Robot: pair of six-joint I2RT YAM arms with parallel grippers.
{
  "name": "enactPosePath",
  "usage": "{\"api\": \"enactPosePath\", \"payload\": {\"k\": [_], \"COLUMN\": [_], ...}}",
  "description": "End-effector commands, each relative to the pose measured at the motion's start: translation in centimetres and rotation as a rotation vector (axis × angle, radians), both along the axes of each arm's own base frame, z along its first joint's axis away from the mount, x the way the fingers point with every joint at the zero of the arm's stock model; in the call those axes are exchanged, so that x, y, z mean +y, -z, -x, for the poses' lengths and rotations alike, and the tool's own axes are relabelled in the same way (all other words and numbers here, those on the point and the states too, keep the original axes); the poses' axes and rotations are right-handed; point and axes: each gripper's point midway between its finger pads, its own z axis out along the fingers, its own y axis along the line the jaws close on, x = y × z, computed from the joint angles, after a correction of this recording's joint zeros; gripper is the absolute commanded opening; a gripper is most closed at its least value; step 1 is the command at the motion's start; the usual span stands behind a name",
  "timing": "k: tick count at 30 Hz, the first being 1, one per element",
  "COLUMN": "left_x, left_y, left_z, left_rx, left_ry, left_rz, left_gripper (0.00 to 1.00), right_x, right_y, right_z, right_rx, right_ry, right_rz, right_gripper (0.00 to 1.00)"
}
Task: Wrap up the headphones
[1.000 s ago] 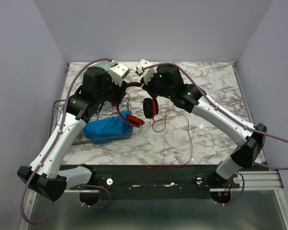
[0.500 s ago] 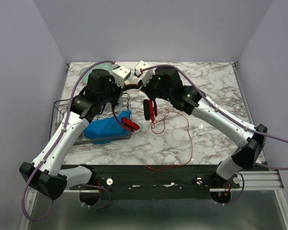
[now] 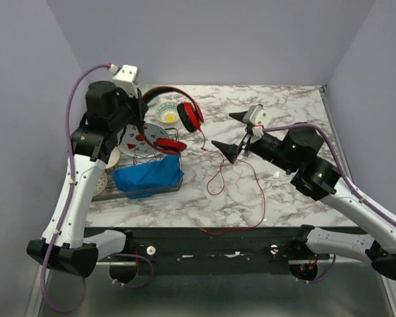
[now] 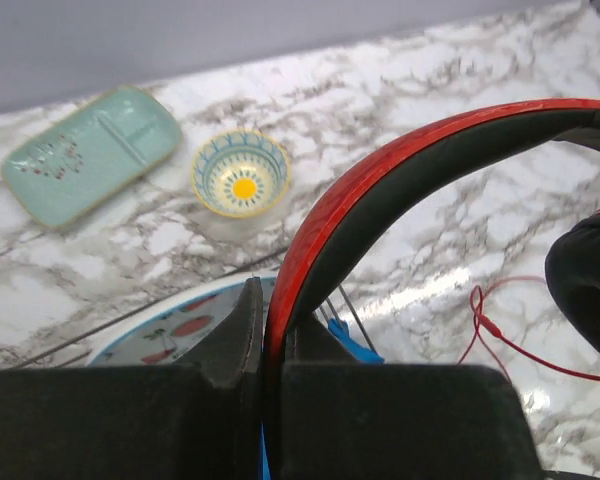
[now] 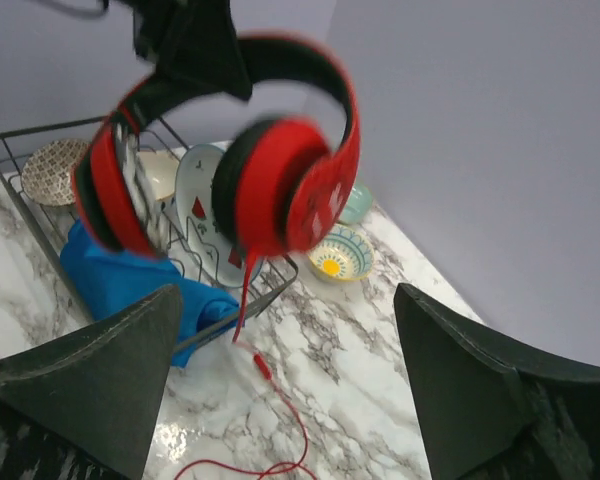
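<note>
I should close my right gripper on the thin red cable (image 3: 207, 150) (image 5: 279, 393) of the headphones, below the thicker red piece that is hanging under the headphones' cup.
The red headphones (image 3: 188, 115) hang in the air above the back left of the table, with the black-lined headband (image 4: 380, 190) arching up and both cups hanging down. My left gripper (image 4: 270, 335) is shut on the headband near one end. One cup (image 5: 280, 190) faces my right gripper (image 5: 288, 310), which stands wide open, empty and apart from it. In the top view that right gripper (image 3: 231, 132) is to the right of the headphones. The thin red cable (image 3: 260, 198) drops from a cup and trails in loose loops over the marble to the table's front edge.
A wire dish rack (image 5: 270, 283) at the left holds a blue cloth (image 3: 148, 177) and a cherry-patterned plate (image 4: 160, 330). Behind it are a small bowl with a yellow centre (image 4: 242, 175) and a teal divided tray (image 4: 90, 150). Grey walls close off the back and sides.
My left gripper shut on the headband and lifted the headphones up and back to the left. My right gripper opened, let go of them and drew away to the right.
</note>
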Motion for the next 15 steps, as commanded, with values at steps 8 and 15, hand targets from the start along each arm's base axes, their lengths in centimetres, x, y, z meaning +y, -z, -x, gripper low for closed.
{"api": "enactPosePath", "payload": {"k": [8, 15], "left_x": [2.2, 2.1], "left_y": [-18.0, -20.7], "left_z": [4.7, 6.6], "left_rx": [-0.377, -0.422], "left_ry": [-0.043, -0.021], "left_rz": [0.246, 0.288], "left_gripper": [0.0, 0.0], "right_x": [-0.3, 1.4], "right_y": [12.7, 17.6], "right_z": [-2.9, -5.7], "right_rx": [0.004, 0.128], "right_ry": [0.115, 0.144], "right_rz": [0.169, 0.208], "right_gripper": [0.96, 0.95]}}
